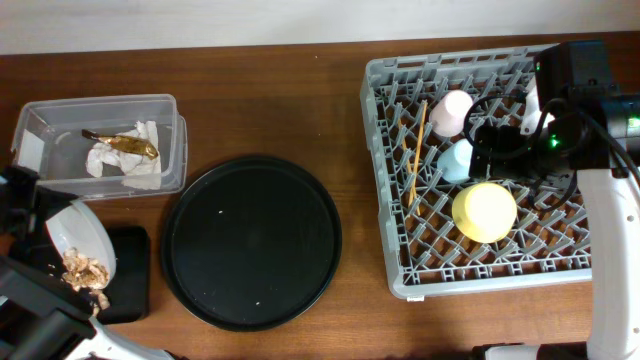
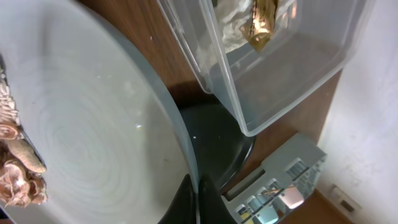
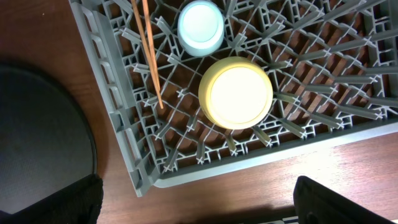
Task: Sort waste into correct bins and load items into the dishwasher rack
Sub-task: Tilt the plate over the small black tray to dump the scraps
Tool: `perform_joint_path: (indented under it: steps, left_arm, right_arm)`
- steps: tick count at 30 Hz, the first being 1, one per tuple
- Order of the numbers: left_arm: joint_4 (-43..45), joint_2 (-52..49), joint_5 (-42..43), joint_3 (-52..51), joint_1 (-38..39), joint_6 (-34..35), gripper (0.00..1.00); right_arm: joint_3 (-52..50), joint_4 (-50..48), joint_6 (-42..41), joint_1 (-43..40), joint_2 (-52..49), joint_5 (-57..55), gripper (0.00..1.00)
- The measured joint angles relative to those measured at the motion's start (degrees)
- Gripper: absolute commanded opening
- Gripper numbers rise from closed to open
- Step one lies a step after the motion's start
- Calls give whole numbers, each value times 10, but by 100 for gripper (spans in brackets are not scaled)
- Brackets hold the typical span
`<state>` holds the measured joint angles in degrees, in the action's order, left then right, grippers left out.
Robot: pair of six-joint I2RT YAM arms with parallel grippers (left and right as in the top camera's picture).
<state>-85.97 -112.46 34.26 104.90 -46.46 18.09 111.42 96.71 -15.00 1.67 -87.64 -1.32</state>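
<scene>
Next, my left gripper sets down and releases the pale grey plate, now held tilted over the tray, near the middle of the large round black tray (image 1: 265, 236).
My left gripper (image 1: 42, 222) is shut on the rim of the pale grey plate (image 1: 82, 232), which it holds tilted over the flat black tray (image 1: 132, 262). In the left wrist view its fingers (image 2: 196, 200) pinch the plate's edge (image 2: 93, 124). Brownish food scraps (image 1: 84, 271) cling to the plate's low side and also show in the left wrist view (image 2: 18, 171). The clear box (image 1: 60, 112) holds the white napkin (image 1: 140, 165) and gold-brown wrapper (image 1: 130, 145). My right gripper (image 3: 199, 211) is open and empty above the grey rack (image 1: 395, 200). The rack holds the upturned yellow bowl (image 1: 484, 212), light-blue cup (image 1: 457, 160), pink cup (image 1: 455, 110) and chopsticks (image 1: 416, 145).
The large round black tray (image 1: 252, 240) lies on the wooden table between the flat tray and the rack. In the right wrist view the rack's front corner (image 3: 146, 180) sits close to the round tray's edge (image 3: 43, 137). The right arm (image 1: 580, 110) hangs over the rack's far right.
</scene>
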Motion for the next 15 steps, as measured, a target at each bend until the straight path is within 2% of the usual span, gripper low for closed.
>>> perform_joint_path:
  steps: [8,15]
  left_arm:
    - [-6,0,88,0,-68,-60,1]
    - [-52,0,139,0,-70,-117,1]
  right_arm:
    - [0,0,0,0,0,0,98]
    - [0,0,0,0,0,0,99]
